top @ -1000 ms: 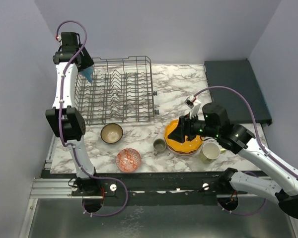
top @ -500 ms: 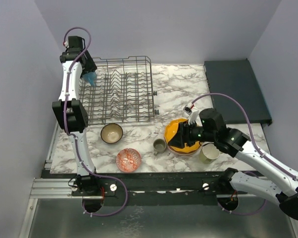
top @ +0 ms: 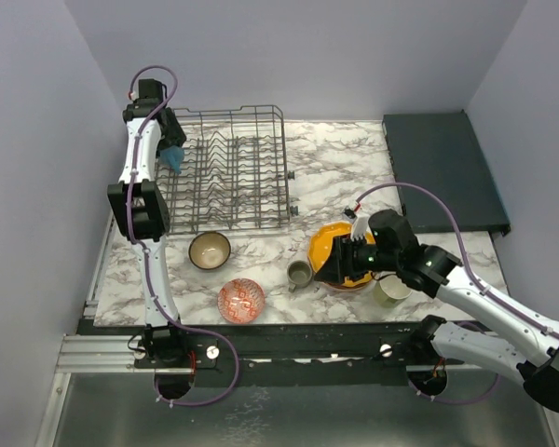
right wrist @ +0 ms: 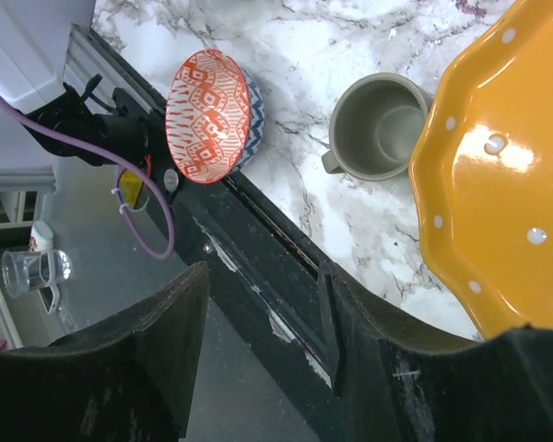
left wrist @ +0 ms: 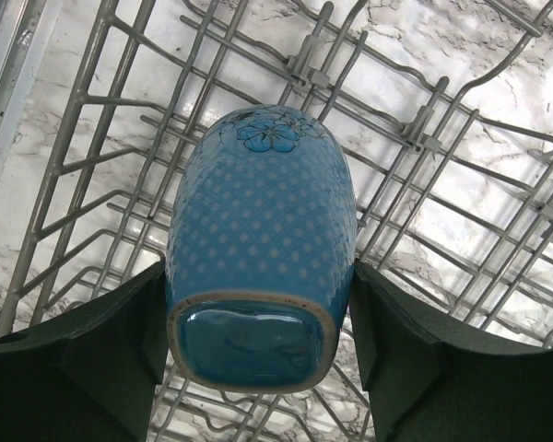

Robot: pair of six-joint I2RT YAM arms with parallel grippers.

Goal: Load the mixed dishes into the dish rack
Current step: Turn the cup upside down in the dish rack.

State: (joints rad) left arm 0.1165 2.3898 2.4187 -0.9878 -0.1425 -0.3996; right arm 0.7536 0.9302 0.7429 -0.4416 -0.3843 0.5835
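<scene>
My left gripper is going to set the blue dotted mug down upside down in the far corner of the grey wire dish rack (top: 172, 155) (left wrist: 284, 189).
My left gripper (top: 171, 155) is shut on the blue dotted mug (left wrist: 263, 239), held bottom toward the camera above the far left end of the grey wire dish rack (top: 228, 168); its tines (left wrist: 424, 138) show below the mug. My right gripper (top: 340, 267) is open and empty, low over the near left edge of the orange white-dotted plate (top: 328, 240). In the right wrist view its fingers (right wrist: 157, 350) frame the table's front rail, with the plate (right wrist: 507, 184), the small grey cup (right wrist: 382, 129) and the red-patterned bowl (right wrist: 207, 115) beyond.
A cream bowl with a dark brown rim (top: 210, 250), the red-patterned bowl (top: 241, 300) and the grey cup (top: 300, 274) stand in front of the rack. A yellow-green mug (top: 389, 289) sits right of the plate, partly under my right arm. A dark flat tray (top: 443, 168) lies at the back right.
My left gripper has lowered the blue mug over the rack's far left end. My right gripper has dropped down and toward the front over the plate's near edge.
</scene>
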